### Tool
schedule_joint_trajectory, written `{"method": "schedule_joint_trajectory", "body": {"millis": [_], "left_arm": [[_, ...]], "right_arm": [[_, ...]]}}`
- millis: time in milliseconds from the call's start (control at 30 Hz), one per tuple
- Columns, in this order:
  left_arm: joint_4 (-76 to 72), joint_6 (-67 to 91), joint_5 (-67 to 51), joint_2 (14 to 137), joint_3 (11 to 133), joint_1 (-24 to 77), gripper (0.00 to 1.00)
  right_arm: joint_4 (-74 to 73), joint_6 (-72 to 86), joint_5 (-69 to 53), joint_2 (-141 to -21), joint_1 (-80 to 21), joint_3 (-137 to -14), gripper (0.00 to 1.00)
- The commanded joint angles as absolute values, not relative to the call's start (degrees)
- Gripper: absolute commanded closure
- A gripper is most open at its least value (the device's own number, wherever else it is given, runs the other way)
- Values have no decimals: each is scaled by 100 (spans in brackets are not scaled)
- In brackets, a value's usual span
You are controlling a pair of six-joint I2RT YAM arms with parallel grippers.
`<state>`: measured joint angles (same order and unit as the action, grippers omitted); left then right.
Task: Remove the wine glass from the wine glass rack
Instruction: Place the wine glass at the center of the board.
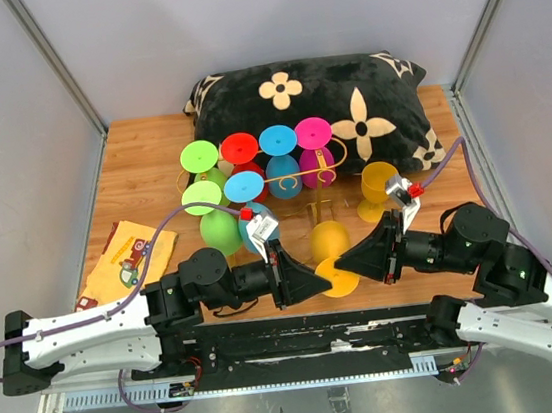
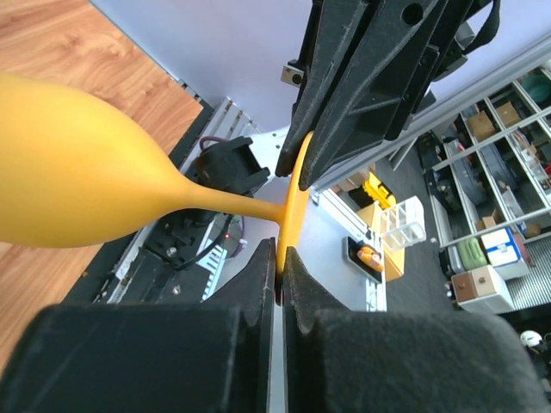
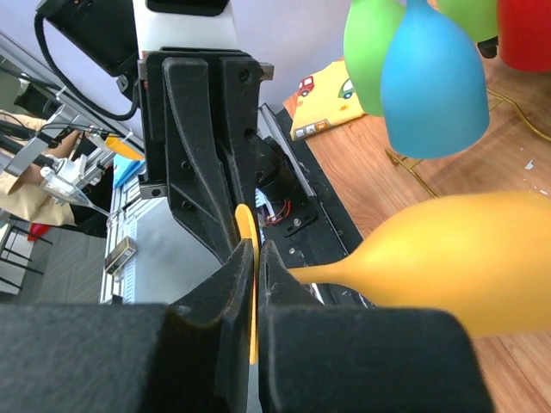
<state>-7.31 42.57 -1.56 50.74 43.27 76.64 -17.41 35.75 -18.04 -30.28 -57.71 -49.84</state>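
Note:
Both my grippers pinch the yellow wine glass's round foot, and the bowl is free. My left gripper will keep the foot while my right gripper takes the bowl point(image 1: 330, 240).
A yellow wine glass point(image 1: 329, 242) lies on its side above the table's near edge, off the gold wire rack point(image 1: 305, 177). My left gripper point(image 1: 323, 281) and right gripper point(image 1: 347, 260) meet at its round foot from opposite sides. In the left wrist view my left gripper point(image 2: 281, 251) is shut on the lower rim of the foot point(image 2: 294, 200), with the bowl point(image 2: 77, 172) to the left. In the right wrist view my right gripper point(image 3: 256, 249) is shut on the same foot point(image 3: 248, 225), with the bowl point(image 3: 465, 258) to the right.
Green, red, blue and magenta glasses point(image 1: 278, 142) hang on the rack. A second yellow glass point(image 1: 379, 190) stands upright to its right. A black flowered pillow point(image 1: 344, 107) lies behind. A yellow cloth point(image 1: 126, 257) lies at the left.

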Motion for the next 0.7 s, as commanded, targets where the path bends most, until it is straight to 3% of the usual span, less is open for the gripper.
{"method": "schedule_joint_trajectory", "body": {"millis": [0,233,400,567,667], "left_arm": [[-806,4068,-144,5054,4511,7717,90],[-1796,4683,-213,5078,3901,7717,75],[-2118,4867,-204,5132,3744,7717,75],[-2101,4707,-270,5201,3843,7717,80],[-2146,4619,-312,5274,3862,7717,98]], "right_arm": [[-1506,3455,-1956,-3037,-5695,-5011,99],[-987,3282,-1881,-2841,-5696,-4722,99],[-729,3230,-2001,-2783,-5695,-4609,99],[-681,3210,-2102,-2743,-5695,-4551,99],[-862,3182,-2168,-2780,-5695,-4618,99]]}}
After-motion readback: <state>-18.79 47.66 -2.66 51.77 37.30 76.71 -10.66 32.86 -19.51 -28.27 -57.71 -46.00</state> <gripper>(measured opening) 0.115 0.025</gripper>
